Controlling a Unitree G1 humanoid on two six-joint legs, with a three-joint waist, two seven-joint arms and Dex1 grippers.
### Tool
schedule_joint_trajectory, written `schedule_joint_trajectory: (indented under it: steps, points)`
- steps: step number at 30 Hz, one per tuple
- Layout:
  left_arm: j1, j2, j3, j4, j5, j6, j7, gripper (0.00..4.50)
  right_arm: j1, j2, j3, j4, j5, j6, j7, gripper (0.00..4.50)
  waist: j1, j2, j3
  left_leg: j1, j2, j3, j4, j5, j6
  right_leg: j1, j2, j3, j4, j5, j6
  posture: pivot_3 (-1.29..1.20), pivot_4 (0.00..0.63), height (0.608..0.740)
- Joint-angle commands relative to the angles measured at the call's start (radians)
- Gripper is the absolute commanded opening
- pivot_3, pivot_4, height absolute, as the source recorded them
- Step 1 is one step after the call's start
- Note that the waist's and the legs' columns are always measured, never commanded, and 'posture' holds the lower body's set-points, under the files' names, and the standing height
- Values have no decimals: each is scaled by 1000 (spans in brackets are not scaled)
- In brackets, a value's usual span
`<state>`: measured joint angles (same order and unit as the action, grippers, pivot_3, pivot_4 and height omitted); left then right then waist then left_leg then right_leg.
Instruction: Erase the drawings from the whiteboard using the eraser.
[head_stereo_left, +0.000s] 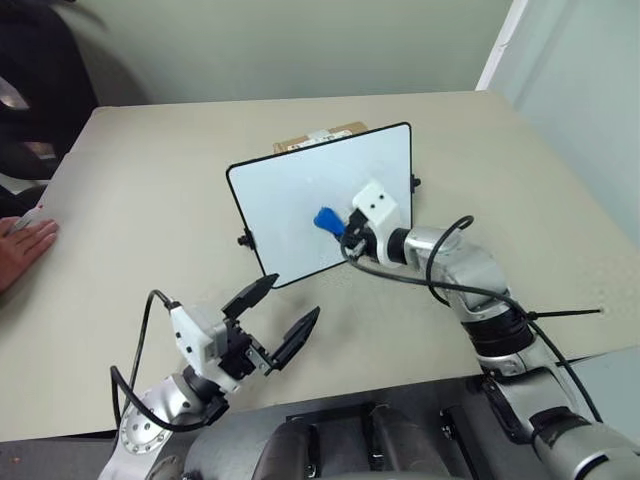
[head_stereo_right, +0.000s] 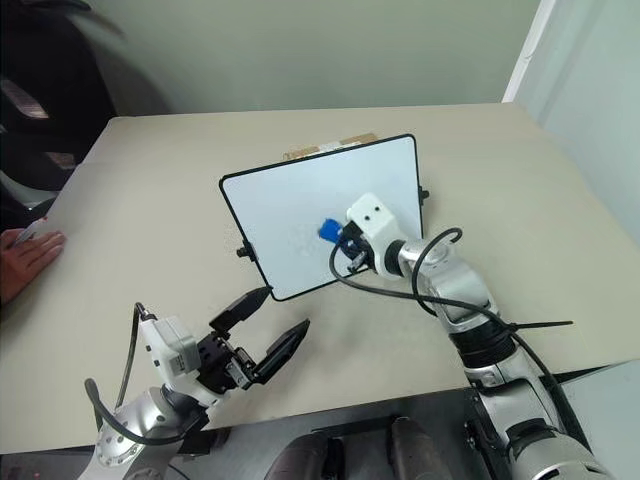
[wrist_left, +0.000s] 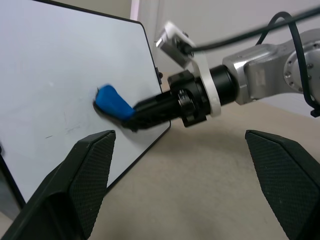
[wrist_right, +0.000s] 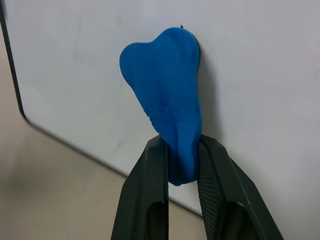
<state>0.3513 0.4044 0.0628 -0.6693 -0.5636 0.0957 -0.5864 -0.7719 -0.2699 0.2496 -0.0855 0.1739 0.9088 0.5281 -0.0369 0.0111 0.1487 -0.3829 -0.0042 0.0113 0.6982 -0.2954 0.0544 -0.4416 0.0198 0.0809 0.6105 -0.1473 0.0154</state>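
Note:
Next, my right gripper opens and lets go of the blue eraser on the table (head_stereo_left: 447, 257) beside the lower corner of the whiteboard that is farthest from my left gripper.
The whiteboard (head_stereo_left: 290, 205) stands tilted on the beige table, its white face towards me. The blue eraser (head_stereo_left: 326, 219) is pressed against the board just below its middle, and my right gripper (wrist_right: 181, 147) is shut on the eraser's lower end (wrist_right: 165, 90). The drawings are hidden or out of view; around the eraser the board shows just faint grey smudges (wrist_left: 65, 122). My left gripper (head_stereo_left: 283, 312) hangs open with nothing in it, low in front of the board's lower left corner and apart from it. In its wrist view, the eraser (wrist_left: 112, 100) shows just above the left black finger's tip.
A brown cardboard box (head_stereo_left: 320, 137) lies behind the board's top edge. A person's hand (head_stereo_left: 22, 247) rests on the table at the far left. A black cable tie (head_stereo_left: 565, 314) sticks out beside my right arm. The table's front edge runs just under my left gripper.

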Motion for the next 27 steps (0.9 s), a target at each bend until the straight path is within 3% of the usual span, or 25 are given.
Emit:
schedule_joint_trajectory:
  steps: [1,7,12,21,27]
  points:
    - [-5,1,4,-35,-10,-2,-1,4500,-68,-8,-92,1,-12,-43,-53,547,0,0,0,0,0,0,0,-1,2,0,0,0,0,0,0,0,150,740]
    - [-12,0,6,-26,-8,-5,-2,4500,-64,-16,-118,16,-18,-41,-84,547,4,0,0,0,0,0,0,-1,2,0,0,0,-1,0,0,0,150,740]
    - [-13,0,3,-25,-3,-9,-6,4500,53,-93,-181,-161,59,43,-29,547,16,0,0,0,0,0,0,0,-1,2,0,0,-1,-2,2,0,150,740]
    - [-18,-16,-33,-12,18,-18,-8,4500,202,-253,-418,-240,165,217,-25,547,20,0,0,-1,0,1,1,0,0,2,-1,0,-2,-6,5,0,150,740]
    - [-35,-23,-60,11,31,-25,-19,4500,320,-338,-416,-245,179,333,-34,547,17,0,0,-1,0,2,0,0,0,4,-1,0,-1,-7,6,0,150,740]
